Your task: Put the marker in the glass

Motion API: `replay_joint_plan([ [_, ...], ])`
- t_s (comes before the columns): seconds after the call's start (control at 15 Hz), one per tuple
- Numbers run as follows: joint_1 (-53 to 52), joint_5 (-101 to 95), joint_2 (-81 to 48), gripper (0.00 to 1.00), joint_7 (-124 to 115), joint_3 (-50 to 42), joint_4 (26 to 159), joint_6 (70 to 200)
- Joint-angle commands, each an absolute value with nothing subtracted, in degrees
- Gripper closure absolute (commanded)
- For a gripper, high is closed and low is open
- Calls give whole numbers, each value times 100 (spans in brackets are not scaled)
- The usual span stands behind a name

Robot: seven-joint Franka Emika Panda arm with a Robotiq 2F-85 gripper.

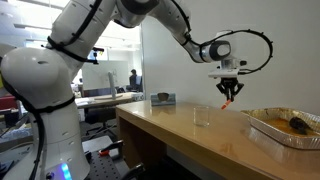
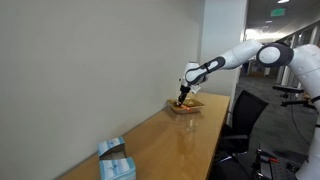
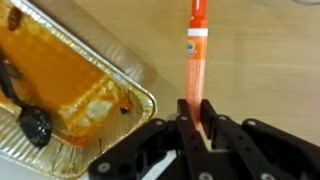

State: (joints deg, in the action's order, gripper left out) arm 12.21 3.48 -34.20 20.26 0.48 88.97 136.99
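Observation:
I need to release the orange marker inside the small clear glass (image 1: 202, 116), leaning on the glass's rim.
My gripper (image 3: 192, 118) is shut on an orange marker (image 3: 195, 55) and holds it above the wooden table. In an exterior view the gripper (image 1: 229, 92) hangs with the marker (image 1: 227, 98) pointing down, to the right of and above a small clear glass (image 1: 202, 115) that stands on the table. The marker is apart from the glass. In the other exterior view the gripper (image 2: 183, 94) is small and far away near the foil tray, and the glass can be made out only faintly there.
A foil tray (image 1: 262, 120) with orange residue and a dark object stands at the right of the table; it also shows in the wrist view (image 3: 120, 85). A tissue box (image 2: 115, 160) sits at the table's near end. A small box (image 1: 162, 98) stands behind the glass.

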Motion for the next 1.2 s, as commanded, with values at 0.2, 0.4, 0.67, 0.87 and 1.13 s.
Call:
replay_joint_plan([
  [0.2, 1600, 1764, -2112, 96, 2260, 702, 11130, 15591],
  [0.4, 1828, 2677, -1695, 96, 2560, 994, 11742, 15894],
  [0.67, 2224, 4192, -1234, 96, 3934, 1534, 12302, 16257],
  [0.87, 2435, 5347, -1081, 96, 5185, 1879, 12493, 16392],
  [1.13, 2494, 6101, -1120, 96, 6158, 1915, 12591, 16464],
])
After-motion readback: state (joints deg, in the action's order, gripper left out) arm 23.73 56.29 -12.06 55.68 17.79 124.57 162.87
